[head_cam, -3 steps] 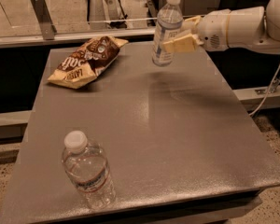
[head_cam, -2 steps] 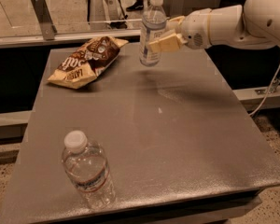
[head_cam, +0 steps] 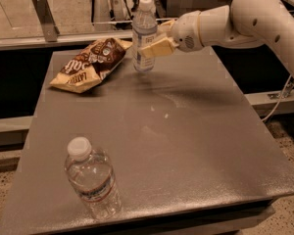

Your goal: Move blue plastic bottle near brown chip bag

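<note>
I should release the blue plastic bottle from my gripper on the grey table (head_cam: 135, 77), next to the nearest end of the brown chip bag.
The blue plastic bottle (head_cam: 144, 31), tall and slim with a white cap, stands upright at the far middle of the grey table (head_cam: 186, 146). My gripper (head_cam: 154, 44) reaches in from the right and is shut on the bottle's lower half. The brown chip bag (head_cam: 90, 63) lies flat at the far left of the table, its right end just left of the bottle. I cannot tell whether the bottle's base touches the table.
A squat clear bottle (head_cam: 92, 178) with a thin label band stands near the front left corner. My white arm (head_cam: 245, 18) crosses the far right side. A rail and metal frames stand behind the table's far edge.
My gripper has carried the bottle leftward along the far side of the table, so it now stands close beside the chip bag.
</note>
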Robot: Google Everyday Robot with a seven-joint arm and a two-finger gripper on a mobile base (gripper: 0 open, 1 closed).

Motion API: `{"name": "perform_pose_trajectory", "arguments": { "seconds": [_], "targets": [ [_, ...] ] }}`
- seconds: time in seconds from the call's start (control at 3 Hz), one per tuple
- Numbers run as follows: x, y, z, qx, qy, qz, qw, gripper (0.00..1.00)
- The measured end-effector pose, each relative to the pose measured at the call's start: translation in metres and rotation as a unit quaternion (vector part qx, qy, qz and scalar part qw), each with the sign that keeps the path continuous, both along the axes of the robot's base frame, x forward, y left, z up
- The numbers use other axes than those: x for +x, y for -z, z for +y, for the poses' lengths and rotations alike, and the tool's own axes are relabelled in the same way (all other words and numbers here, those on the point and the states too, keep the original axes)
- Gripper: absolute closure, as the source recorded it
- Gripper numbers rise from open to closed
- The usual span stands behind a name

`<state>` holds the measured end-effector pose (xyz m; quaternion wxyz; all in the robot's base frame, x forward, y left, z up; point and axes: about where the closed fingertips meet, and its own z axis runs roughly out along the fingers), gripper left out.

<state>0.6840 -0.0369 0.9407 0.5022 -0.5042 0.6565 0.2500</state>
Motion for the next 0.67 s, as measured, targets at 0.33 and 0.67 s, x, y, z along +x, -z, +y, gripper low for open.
{"name": "perform_pose_trajectory", "arguments": {
  "seconds": [0.33, 0.67],
  "targets": [
    [0.0044, 0.0149, 0.0095, -0.015, -0.005, 0.014, 0.9998, 1.00],
    [0.0073, 0.0180, 0.0191, -0.031, -0.011, 0.014, 0.9994, 1.00]
  ]
}}
